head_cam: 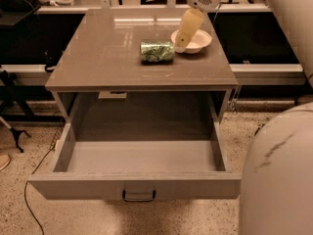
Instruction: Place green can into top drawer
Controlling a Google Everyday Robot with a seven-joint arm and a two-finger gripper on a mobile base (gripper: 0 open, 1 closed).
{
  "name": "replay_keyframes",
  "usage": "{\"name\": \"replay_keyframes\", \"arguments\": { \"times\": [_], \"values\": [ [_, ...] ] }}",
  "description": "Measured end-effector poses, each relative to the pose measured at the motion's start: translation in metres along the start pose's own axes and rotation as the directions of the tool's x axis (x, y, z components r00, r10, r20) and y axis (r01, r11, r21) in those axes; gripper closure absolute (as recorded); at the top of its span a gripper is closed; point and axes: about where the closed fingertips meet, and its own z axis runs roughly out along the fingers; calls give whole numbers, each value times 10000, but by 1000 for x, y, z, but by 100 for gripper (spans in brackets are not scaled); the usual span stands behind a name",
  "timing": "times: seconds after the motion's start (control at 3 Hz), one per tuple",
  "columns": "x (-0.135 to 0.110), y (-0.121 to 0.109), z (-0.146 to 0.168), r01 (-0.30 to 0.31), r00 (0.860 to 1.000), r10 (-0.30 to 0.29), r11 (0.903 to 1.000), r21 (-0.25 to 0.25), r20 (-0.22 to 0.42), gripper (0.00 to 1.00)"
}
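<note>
The gripper needs to close next on the middle of the green can (pixel 158 50), beside the cream bowl.
The green can (pixel 157 51) lies on its side on the cabinet's top (pixel 112 58), near the middle, just left of a cream bowl (pixel 199 42). The top drawer (pixel 134 185) is pulled fully out below, with a dark pull handle (pixel 139 196) at the centre of its front; nothing shows inside it. My gripper (pixel 181 45) hangs from the cream wrist at the top of the camera view. Its tip is over the bowl's left rim, just right of the can and apart from it.
My pale arm (pixel 293 18) runs down the right edge, and my rounded body (pixel 279 175) fills the lower right corner beside the drawer. Dark stands and a cable (pixel 19 131) are on the floor at the left. Benches run along the back.
</note>
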Motion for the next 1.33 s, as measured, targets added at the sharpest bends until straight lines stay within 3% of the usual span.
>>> {"name": "replay_keyframes", "arguments": {
  "times": [0.67, 1.33],
  "values": [
    [-44, -3, 73, 887, 9960, -888, 9935, -707, 23, 0],
    [-54, 3, 132, 975, 9952, -973, 9817, -1639, 92, 0]
  ]
}}
